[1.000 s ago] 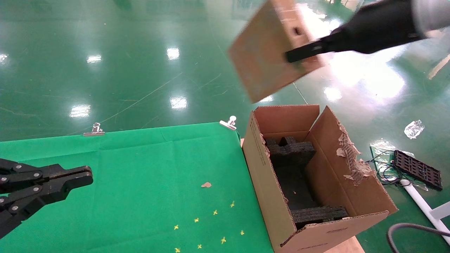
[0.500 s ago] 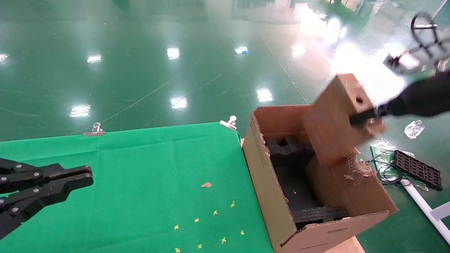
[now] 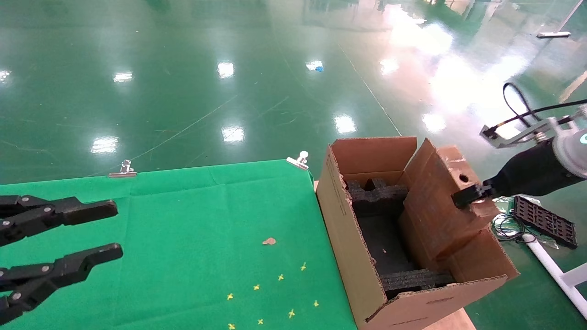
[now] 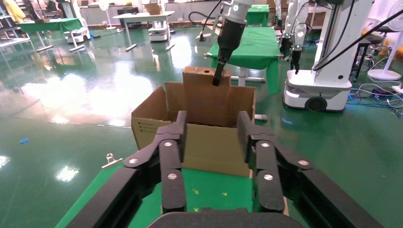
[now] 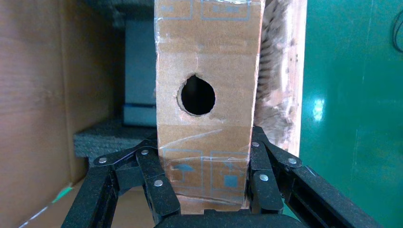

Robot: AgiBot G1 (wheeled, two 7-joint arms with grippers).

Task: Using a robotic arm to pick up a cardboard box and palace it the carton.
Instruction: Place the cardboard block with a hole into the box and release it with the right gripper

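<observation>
Next, my right gripper sets the cardboard box down between the black foam inserts (image 3: 412, 237), against the carton's torn side.
The robotic arm (image 3: 568, 153) reaches in from the right. Its right gripper (image 3: 467, 197) is shut on the cardboard box (image 3: 438, 211), a worn reddish-brown block with a round hole in its narrow top face. The box stands tilted, its lower part inside the carton (image 3: 348, 243) against the right wall and torn flap. In the right wrist view the fingers (image 5: 259, 166) clamp both sides of the cardboard box (image 5: 204, 57) below the hole. My left gripper (image 3: 110, 231) is open and empty above the green cloth at the left. Black foam inserts (image 3: 380, 195) line the carton.
A green cloth (image 3: 192, 229) clipped with metal clips (image 3: 299, 160) covers the table left of the carton. A black grid tray and cables (image 3: 543, 220) lie on the floor at the right. The left wrist view shows the carton (image 4: 204, 147) straight ahead.
The right arm swung the cardboard box down from high above the carton into its right side. My left gripper went from shut to open.
</observation>
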